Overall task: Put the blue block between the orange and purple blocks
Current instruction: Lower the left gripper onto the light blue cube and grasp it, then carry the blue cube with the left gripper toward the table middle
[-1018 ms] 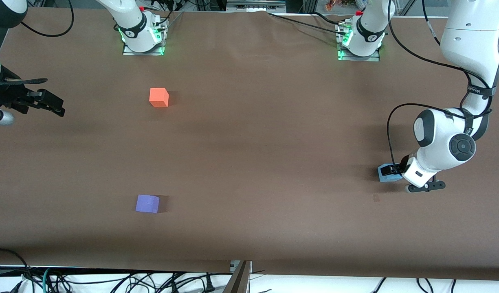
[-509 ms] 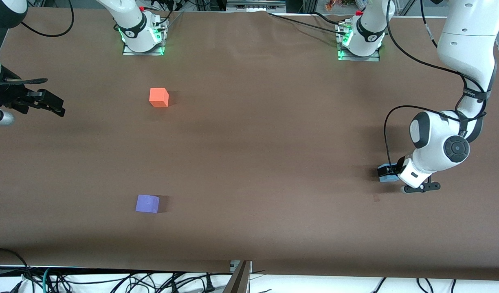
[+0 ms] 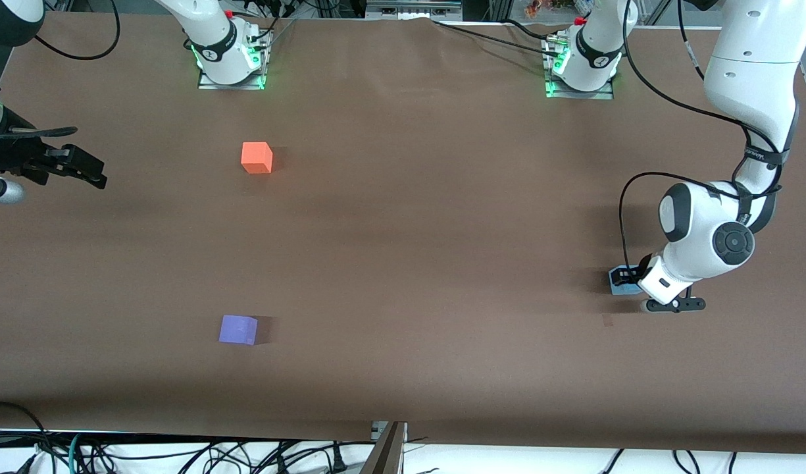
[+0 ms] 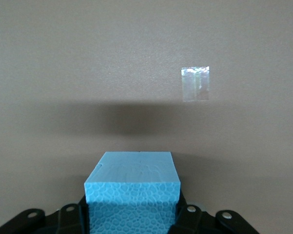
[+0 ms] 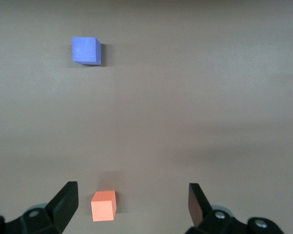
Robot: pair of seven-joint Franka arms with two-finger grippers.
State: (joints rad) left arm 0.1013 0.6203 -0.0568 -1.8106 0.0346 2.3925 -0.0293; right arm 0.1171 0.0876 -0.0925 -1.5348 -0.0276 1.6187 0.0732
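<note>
The left gripper needs to set the blue block down near the table's middle [image 3: 358,247], level with the gap between the orange and purple blocks.
The blue block [image 3: 620,284] is a light sky-blue cube held in my left gripper [image 3: 629,279], which is shut on it just above the table near the left arm's end. In the left wrist view the blue block [image 4: 134,170] sits between the dark fingers [image 4: 70,219] of my left gripper [image 4: 131,218], with its shadow on the table apart from it. The orange block [image 3: 256,158] and the purple block [image 3: 238,330] rest toward the right arm's end, the purple one nearer the front camera. My right gripper [image 3: 90,172] waits open at the table's edge, and its own view [image 5: 131,200] shows the orange block [image 5: 104,205] and the purple block [image 5: 86,50].
A small clear tape patch [image 3: 607,320] lies on the brown table close to the blue block, also in the left wrist view [image 4: 195,84]. The arm bases [image 3: 230,62] stand along the table's edge farthest from the front camera. Cables hang past the nearest edge.
My left gripper, with the blue block in it, has shifted slightly toward the right arm's end of the table. The right arm and the orange and purple blocks have not moved.
</note>
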